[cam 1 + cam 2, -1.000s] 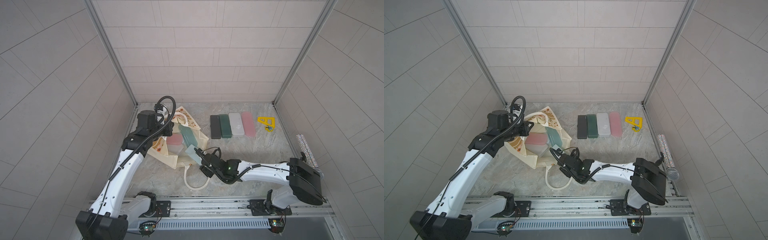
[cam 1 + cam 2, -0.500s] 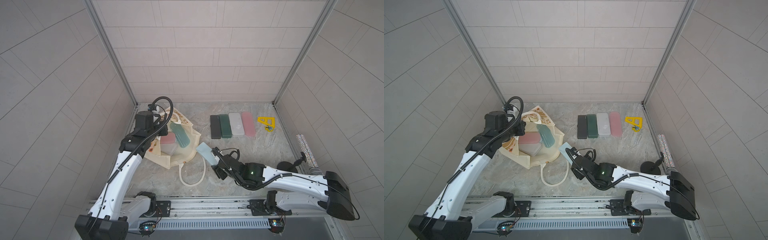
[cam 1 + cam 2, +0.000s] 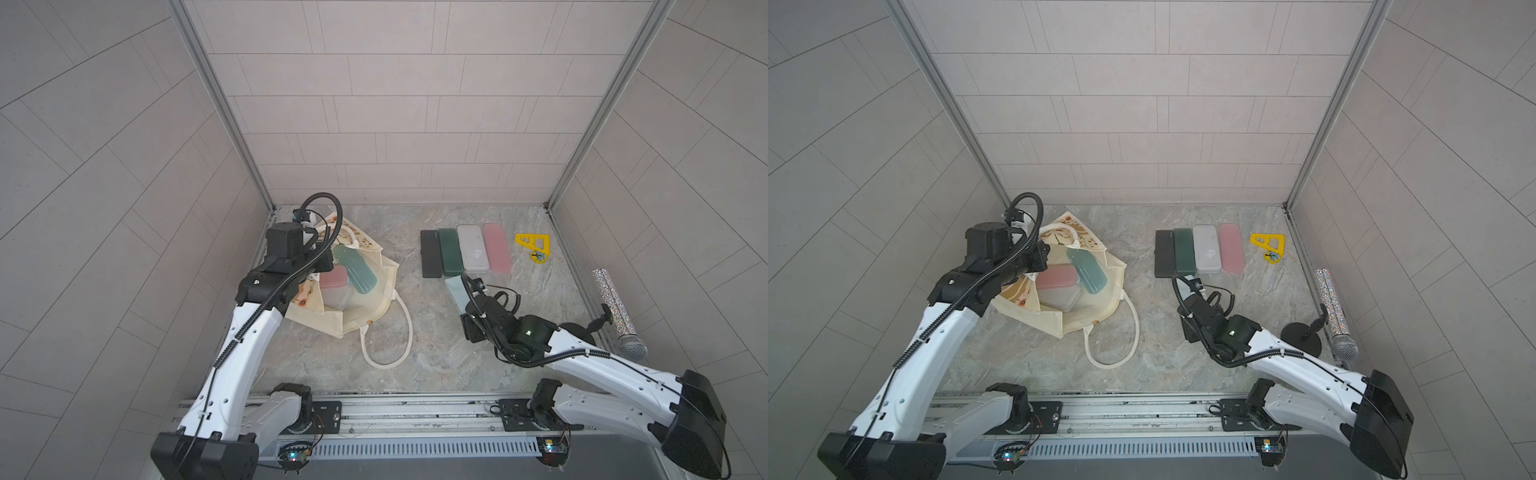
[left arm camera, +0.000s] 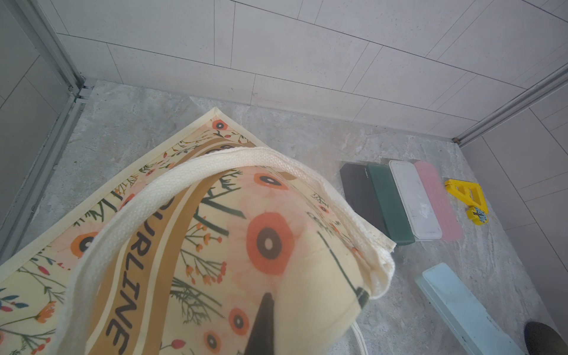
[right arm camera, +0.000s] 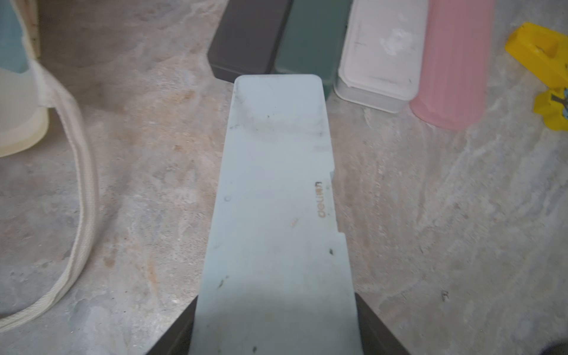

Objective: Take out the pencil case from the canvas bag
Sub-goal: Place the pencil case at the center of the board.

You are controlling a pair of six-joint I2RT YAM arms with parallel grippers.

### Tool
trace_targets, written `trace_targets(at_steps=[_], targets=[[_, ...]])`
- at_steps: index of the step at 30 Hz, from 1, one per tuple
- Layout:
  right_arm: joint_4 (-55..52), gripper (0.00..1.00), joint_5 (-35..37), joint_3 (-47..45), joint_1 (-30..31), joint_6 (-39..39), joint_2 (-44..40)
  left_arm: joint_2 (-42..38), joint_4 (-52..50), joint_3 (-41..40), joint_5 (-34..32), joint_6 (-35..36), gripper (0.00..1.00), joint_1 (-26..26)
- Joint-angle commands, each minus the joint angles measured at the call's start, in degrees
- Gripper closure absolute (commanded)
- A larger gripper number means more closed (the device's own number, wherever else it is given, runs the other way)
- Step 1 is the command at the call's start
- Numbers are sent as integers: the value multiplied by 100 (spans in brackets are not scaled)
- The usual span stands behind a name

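I will use my right gripper to set the light blue pencil case down on the bare floor (image 3: 508,313) (image 5: 436,273) in front of the pink pencil case in the row.
The cream canvas bag (image 3: 361,309) with orange flowers lies open at the left in both top views, one rope handle (image 3: 388,332) trailing on the floor. My left gripper (image 4: 266,322) is shut on the printed fabric at its rim (image 4: 196,239). Inside lie a teal case (image 3: 355,270), a pink case (image 3: 334,279) and a frosted one (image 3: 337,298). My right gripper (image 5: 276,319) is shut on a light blue pencil case (image 5: 276,199), held low outside the bag, its far end close to the row of cases (image 3: 455,291).
Black (image 3: 430,259), dark green (image 3: 451,257), white (image 3: 472,253) and pink (image 3: 496,253) cases lie side by side at the back right. A yellow plastic piece (image 3: 534,247) sits to the right of them. A glittery microphone (image 3: 619,307) on a black stand is against the right wall.
My right arm has carried the light blue case from the bag's mouth rightward to just below the row of cases. The bag, held by the left gripper, has shifted a little to the left.
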Motion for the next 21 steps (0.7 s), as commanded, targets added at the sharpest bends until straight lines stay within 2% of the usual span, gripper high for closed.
trace_targets(at_steps=[1, 9, 10, 12, 16, 18, 21], targets=[[-706, 43, -159, 53, -394, 270, -398, -63, 248, 120, 305, -53, 100, 21], [-1590, 42, -580, 227, -1595, 164, -640, -67, 235, 111, 327, -71, 100, 20], [-1523, 42, -814, 215, -1789, 106, -619, -66, 234, 110, 355, -66, 100, 21], [-1461, 41, -1256, 286, -2171, -14, -482, -31, 264, 115, 533, -62, 100, 15], [-1493, 40, -1445, 618, -2720, -317, -232, 33, 344, 102, 872, -62, 100, -18], [-1577, 39, -1583, 813, -2933, -501, -114, 50, 354, 120, 1006, -62, 100, -23], [-1799, 37, -1428, 1060, -2970, -783, 151, 77, 371, 137, 1195, -40, 100, -57]])
